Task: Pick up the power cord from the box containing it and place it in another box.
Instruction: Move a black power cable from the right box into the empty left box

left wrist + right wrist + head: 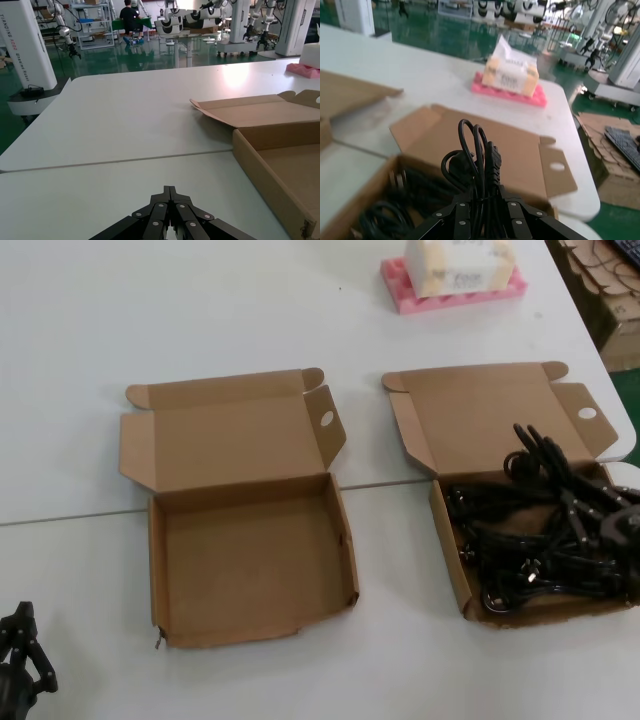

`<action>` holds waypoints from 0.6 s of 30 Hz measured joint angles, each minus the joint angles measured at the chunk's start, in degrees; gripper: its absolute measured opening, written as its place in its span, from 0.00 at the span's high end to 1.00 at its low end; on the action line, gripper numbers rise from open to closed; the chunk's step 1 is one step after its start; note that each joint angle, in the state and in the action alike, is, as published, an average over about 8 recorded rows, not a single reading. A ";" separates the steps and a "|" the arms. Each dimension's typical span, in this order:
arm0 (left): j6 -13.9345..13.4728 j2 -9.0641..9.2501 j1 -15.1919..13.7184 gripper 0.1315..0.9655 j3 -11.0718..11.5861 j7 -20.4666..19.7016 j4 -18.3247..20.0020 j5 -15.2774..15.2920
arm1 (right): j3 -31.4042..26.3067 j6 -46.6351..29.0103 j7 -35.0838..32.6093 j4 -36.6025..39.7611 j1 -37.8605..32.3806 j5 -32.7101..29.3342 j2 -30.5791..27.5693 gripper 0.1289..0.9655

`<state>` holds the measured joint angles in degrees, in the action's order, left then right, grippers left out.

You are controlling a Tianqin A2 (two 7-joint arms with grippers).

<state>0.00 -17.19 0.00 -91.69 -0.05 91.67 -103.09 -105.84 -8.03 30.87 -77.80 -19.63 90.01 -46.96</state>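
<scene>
Next, I let go of the power cord with my right gripper in the empty box [295, 559], near the side of the empty box that faces the cord box.
The box containing the cords [452, 565] stands open at the right, with several black cords heaped in it [530, 560]. My right gripper [575, 502] is over this box and shut on one power cord [538, 455], whose looped end sticks up past the fingers. The right wrist view shows the same grip [482, 200], with the cord bundle [477, 155] between the jaws above the box [365, 200]. The other box [250, 560], with a ragged front wall, stands open and empty left of centre. My left gripper [20, 650] is shut and empty near the table's front left; its tips also show in the left wrist view [170, 191].
A pink foam tray holding a tissue pack [455, 275] sits at the back of the table. The table's right edge [625, 430] runs close to the right of the cord box. Cardboard pieces [610, 290] lie on the floor beyond it. The empty box's side wall [265, 170] is right of my left gripper.
</scene>
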 joint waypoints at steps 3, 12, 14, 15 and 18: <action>0.00 0.00 0.00 0.96 0.00 0.00 0.00 0.00 | 3.34 -1.27 0.00 -2.87 1.81 0.20 0.19 0.87; 0.00 0.00 0.00 0.96 0.00 0.01 0.00 -0.01 | 15.40 -9.73 0.00 -14.03 7.17 1.09 6.96 0.87; 0.00 0.00 0.00 0.96 0.00 0.01 0.00 -0.01 | 16.51 -11.40 0.00 -16.66 7.93 1.13 9.45 0.87; 0.00 0.00 0.00 0.96 0.00 0.01 0.00 -0.01 | 16.67 -12.00 0.00 -17.81 8.21 1.10 10.62 0.87; 0.00 0.00 0.00 0.96 0.00 0.01 0.00 -0.01 | 15.51 -12.82 0.00 -20.38 8.47 0.82 13.81 0.87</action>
<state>0.00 -17.19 0.00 -91.69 -0.04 91.67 -103.10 -90.33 -20.85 30.87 -98.18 -11.15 90.83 -33.16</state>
